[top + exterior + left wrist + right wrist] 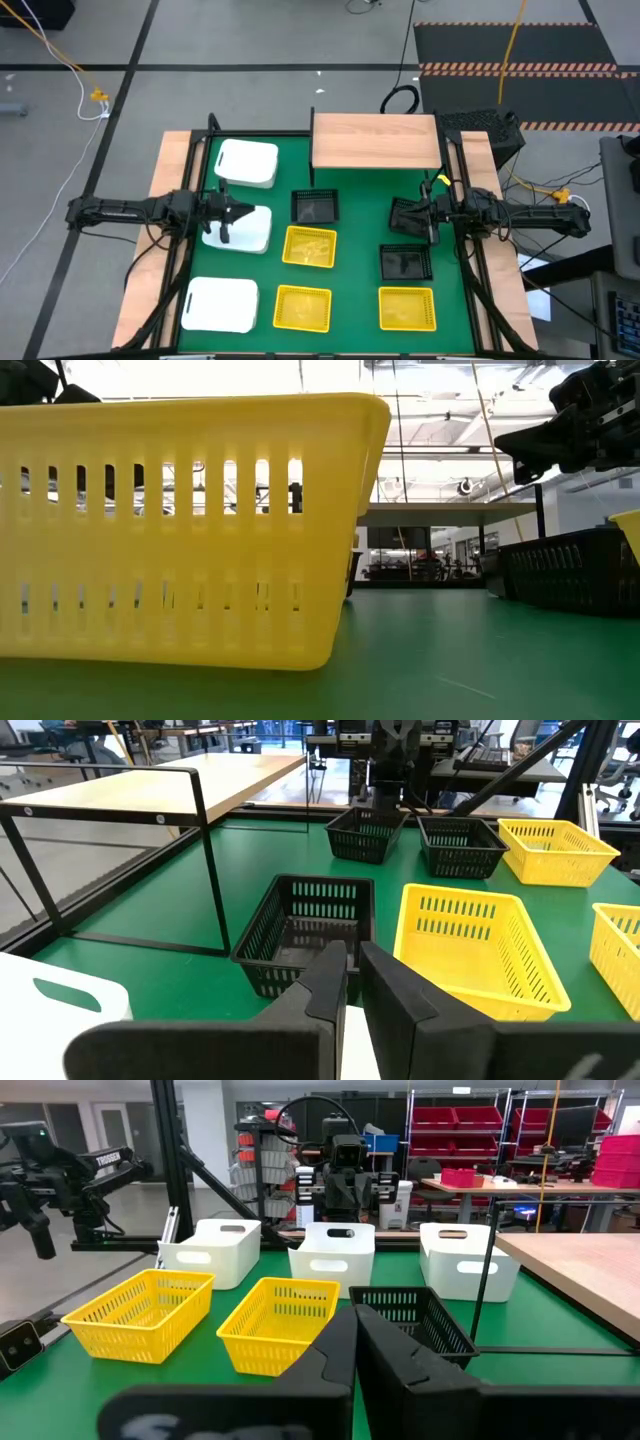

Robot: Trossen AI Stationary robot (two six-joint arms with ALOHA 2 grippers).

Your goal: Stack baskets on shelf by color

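Observation:
The skewed black basket goes up to the shelf next, so next my right gripper closes on its shelf-side long rim (412,201).
The shelf (375,140) stands at the table's far edge. Three white baskets (247,162) (248,232) (220,303) sit along the left. Black baskets (315,206) (408,215) (405,262) and yellow ones (310,246) (303,308) (407,307) fill the middle and right. My left gripper (232,213) (352,982) is shut above the middle white basket (60,1000), holding nothing. My right gripper (424,216) (354,1342) is shut above the right edge of the far-right black basket (415,1320). My left gripper hovers over the middle white basket with nothing between its two fingers, coming slanting down from the table's left. The basket is not lifted. My right gripper hovers above the far-right black basket near its right rim (385,1302), reaching nearly level from the table's right. The basket looks skewed in the high view.
The shelf's thin black legs (210,860) stand close behind the middle black basket (310,925). Light wooden strips (165,180) edge the green table (360,280). In the low view the near yellow basket (180,530) hides most of the table.

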